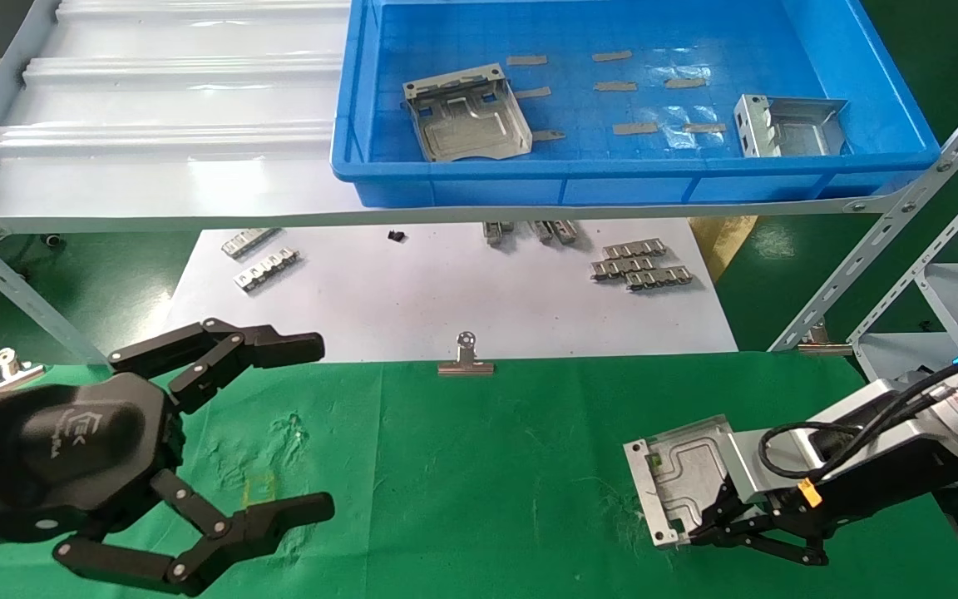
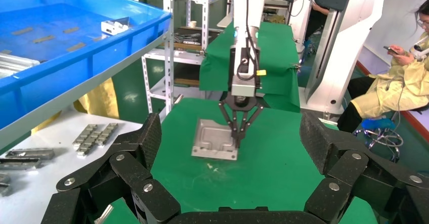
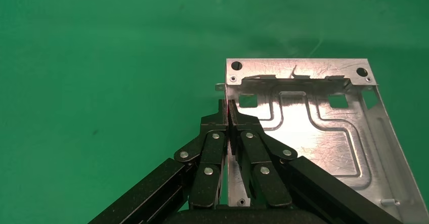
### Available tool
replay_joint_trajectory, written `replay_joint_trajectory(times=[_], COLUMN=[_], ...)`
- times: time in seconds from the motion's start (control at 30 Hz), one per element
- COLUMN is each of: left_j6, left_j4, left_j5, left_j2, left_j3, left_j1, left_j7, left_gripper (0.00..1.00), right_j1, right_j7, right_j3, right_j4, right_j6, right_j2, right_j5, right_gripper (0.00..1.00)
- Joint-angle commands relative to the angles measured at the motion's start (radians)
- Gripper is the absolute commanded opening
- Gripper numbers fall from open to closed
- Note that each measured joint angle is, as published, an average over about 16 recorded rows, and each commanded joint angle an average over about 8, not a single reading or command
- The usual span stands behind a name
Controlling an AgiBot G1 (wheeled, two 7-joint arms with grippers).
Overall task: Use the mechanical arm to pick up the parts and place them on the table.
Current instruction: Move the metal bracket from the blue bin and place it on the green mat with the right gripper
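Note:
The silver part will go down on the green table (image 1: 705, 460) beside the scuffed patch, where I should set it with my right gripper. The part is now held low over that table.
My right gripper (image 1: 699, 532) is shut on the bent-up side wall of a silver part (image 1: 683, 478), held flat and low over the right side of the green table (image 1: 479, 466). In the right wrist view the gripper (image 3: 227, 107) pinches that thin wall, with the part's embossed plate (image 3: 303, 128) beside it. The left wrist view shows the part (image 2: 215, 139) close to the cloth; I cannot tell if it touches. Two more parts (image 1: 466, 112) (image 1: 791, 126) lie in the blue bin (image 1: 637, 187). My left gripper (image 1: 317, 426) is open and empty over the table's left front.
The bin stands on a pale grey ribbed shelf (image 1: 163, 108) above a white sheet (image 1: 446, 291) that carries toothed strips (image 1: 641, 266). A binder clip (image 1: 466, 359) sits at the cloth's back edge. Slanted rack struts (image 1: 886, 225) rise at the right.

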Motion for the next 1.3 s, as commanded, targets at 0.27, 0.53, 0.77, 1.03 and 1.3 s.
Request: replay_joint_trajectory(times=[0.27, 0.53, 0.77, 1.03, 1.3], left_j6=[0.000, 0.000, 0.000, 0.000, 0.000], left_j4=[0.000, 0.000, 0.000, 0.000, 0.000], left_j5=[0.000, 0.000, 0.000, 0.000, 0.000], left_j2=[0.000, 0.000, 0.000, 0.000, 0.000], left_j3=[0.000, 0.000, 0.000, 0.000, 0.000], left_j1=[0.000, 0.000, 0.000, 0.000, 0.000], left_j7=[0.000, 0.000, 0.000, 0.000, 0.000], left_gripper=[1.00, 1.00, 1.00, 1.00, 1.00], right_j1=[-0.028, -0.031, -0.039, -0.057, -0.061], right_j7=[-0.054, -0.085, -0.110, -0.135, -0.166], right_j3=[-0.001, -0.013, -0.015, -0.018, -0.026], right_j4=[-0.132, -0.202, -0.248, -0.285, -0.320], right_j6=[0.012, 0.020, 0.051, 0.071, 0.097], right_j2=[-0.060, -0.087, -0.103, -0.125, -0.139], right_j5=[0.023, 0.008, 0.004, -0.003, -0.017], right_gripper=[0.00, 0.00, 0.00, 0.29, 1.00])
